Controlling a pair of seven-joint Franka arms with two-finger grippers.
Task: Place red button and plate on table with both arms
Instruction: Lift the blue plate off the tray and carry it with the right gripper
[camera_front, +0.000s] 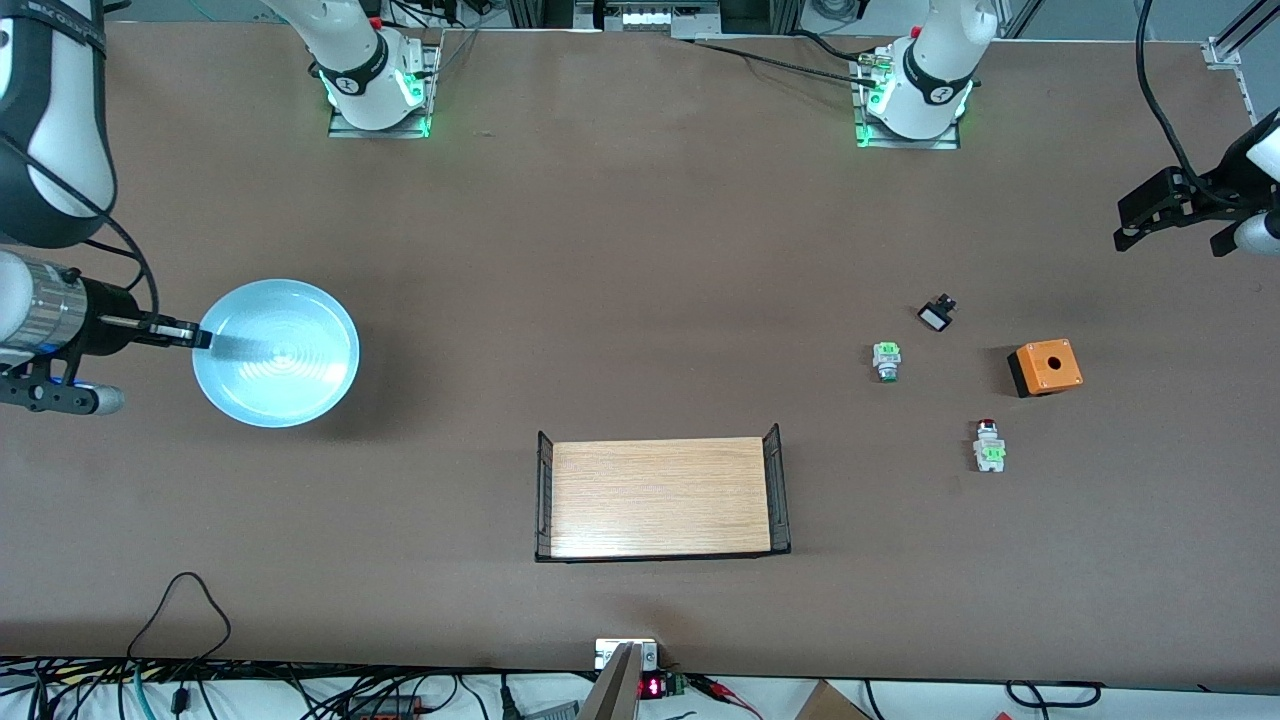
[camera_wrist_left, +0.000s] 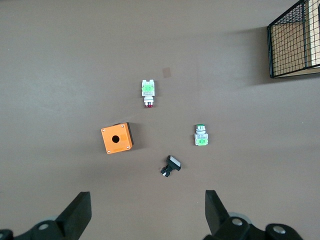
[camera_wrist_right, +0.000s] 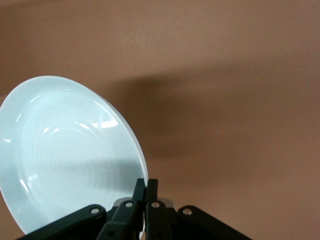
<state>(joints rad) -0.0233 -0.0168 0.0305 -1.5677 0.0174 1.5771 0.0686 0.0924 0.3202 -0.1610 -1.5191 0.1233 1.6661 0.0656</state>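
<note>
The robot's right gripper should release the pale-blue plate on the bare table (camera_front: 348, 350) by its shadow, short of the light-wood tray.
The pale-blue plate (camera_front: 285, 355) hangs a little above the table (camera_front: 640, 250) at the right arm's end and casts a shadow on it. My right gripper (camera_front: 200, 338) is shut on the plate's rim; the right wrist view shows the fingers (camera_wrist_right: 140, 192) pinching the rim of the plate (camera_wrist_right: 65, 150). The red button (camera_front: 989, 445) lies on the table toward the left arm's end, red cap pointing away from the front camera. It also shows in the left wrist view (camera_wrist_left: 148, 92). My left gripper (camera_front: 1135, 225) is open and empty, high over the table's left-arm end (camera_wrist_left: 147, 210).
An orange box with a hole (camera_front: 1045, 367) (camera_wrist_left: 116, 138), a green-and-white switch without a red cap (camera_front: 886, 360) (camera_wrist_left: 201, 136) and a small black-and-white part (camera_front: 937, 313) (camera_wrist_left: 171, 166) lie near the red button. A light-wood tray with black wire ends (camera_front: 660, 497) sits mid-table near the front camera.
</note>
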